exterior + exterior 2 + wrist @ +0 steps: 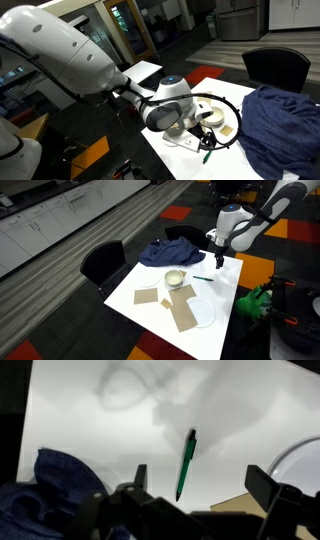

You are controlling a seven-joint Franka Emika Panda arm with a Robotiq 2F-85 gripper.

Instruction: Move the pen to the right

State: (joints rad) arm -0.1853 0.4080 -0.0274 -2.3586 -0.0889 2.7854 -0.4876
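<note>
The fingers of my gripper will next go down to the middle of the green pen's body (208,154) (186,468), just past its clip, and close there.
The green pen (186,462) lies flat on the white table (90,420), thin and straight. In the wrist view my gripper (200,485) is open, its two dark fingers spread to either side of the pen's near tip, above it and not touching. In an exterior view the gripper (219,260) hangs just over the pen (203,277) near the table's far edge. In an exterior view the pen (207,150) shows below the gripper (200,132), partly hidden by it.
A crumpled blue cloth (168,251) lies at the back of the table, also in the wrist view (50,485). A small white bowl (175,278), tan cardboard pieces (180,310) and a white plate (203,313) sit nearby. Black chairs (105,262) stand around.
</note>
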